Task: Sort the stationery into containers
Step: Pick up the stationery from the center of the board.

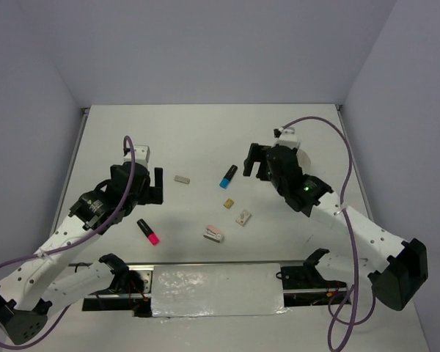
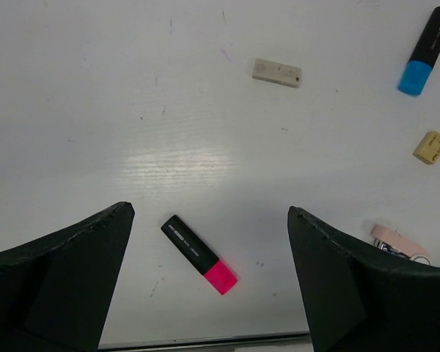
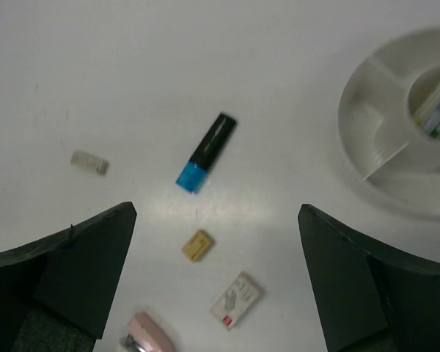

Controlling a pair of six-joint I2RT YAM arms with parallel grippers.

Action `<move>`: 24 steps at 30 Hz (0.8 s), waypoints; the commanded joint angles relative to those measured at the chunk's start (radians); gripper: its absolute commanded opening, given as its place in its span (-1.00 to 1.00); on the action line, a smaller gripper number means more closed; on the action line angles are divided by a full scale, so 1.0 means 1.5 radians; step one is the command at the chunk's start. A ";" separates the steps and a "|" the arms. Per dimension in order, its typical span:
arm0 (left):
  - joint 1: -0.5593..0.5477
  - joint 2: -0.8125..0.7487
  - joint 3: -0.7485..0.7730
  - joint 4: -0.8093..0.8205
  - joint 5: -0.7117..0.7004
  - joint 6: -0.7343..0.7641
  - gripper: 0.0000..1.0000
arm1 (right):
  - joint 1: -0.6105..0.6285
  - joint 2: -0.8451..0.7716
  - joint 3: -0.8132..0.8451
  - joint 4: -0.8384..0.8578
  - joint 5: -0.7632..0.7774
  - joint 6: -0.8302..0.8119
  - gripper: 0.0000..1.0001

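Note:
Next, I move my right gripper to the small white box near the yellow eraser and close it on the box's long sides [image 1: 243, 218] [image 3: 236, 300].
A pink-ended black highlighter [image 2: 198, 254] [image 1: 148, 232] lies on the table below and between the fingers of my left gripper [image 2: 209, 211] [image 1: 144, 186], which is open and holds nothing. A blue-ended black marker [image 3: 206, 152] [image 1: 228, 176] lies ahead of my right gripper [image 3: 217, 210] [image 1: 256, 160], also open and empty. The round white divided tub [image 3: 378, 139] sits at the right wrist view's upper right, with pale pens [image 3: 436, 103] in its middle compartment. In the top view the right arm hides most of the tub.
A grey eraser [image 1: 181, 178] [image 2: 277, 72], a yellow eraser [image 3: 198, 245] [image 1: 228, 203], a small white box [image 3: 235, 300] [image 1: 243, 217] and a pink stapler [image 1: 213, 234] [image 3: 150, 334] lie between the arms. The table's near edge [image 2: 205, 341] runs just in front of the highlighter.

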 commanded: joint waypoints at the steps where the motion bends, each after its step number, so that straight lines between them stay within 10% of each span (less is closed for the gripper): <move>1: 0.011 0.008 0.006 0.012 0.009 0.000 0.99 | 0.063 0.026 -0.050 -0.062 0.105 0.169 0.99; 9: 0.011 0.001 0.000 0.018 0.026 0.005 0.99 | 0.199 0.167 -0.057 -0.119 0.175 0.423 0.93; 15: 0.009 -0.007 -0.001 0.020 0.032 0.006 0.99 | 0.201 0.254 -0.044 -0.121 0.119 0.475 0.43; 24: 0.010 -0.014 -0.003 0.023 0.042 0.009 0.99 | 0.213 0.266 -0.067 -0.159 0.114 0.545 0.38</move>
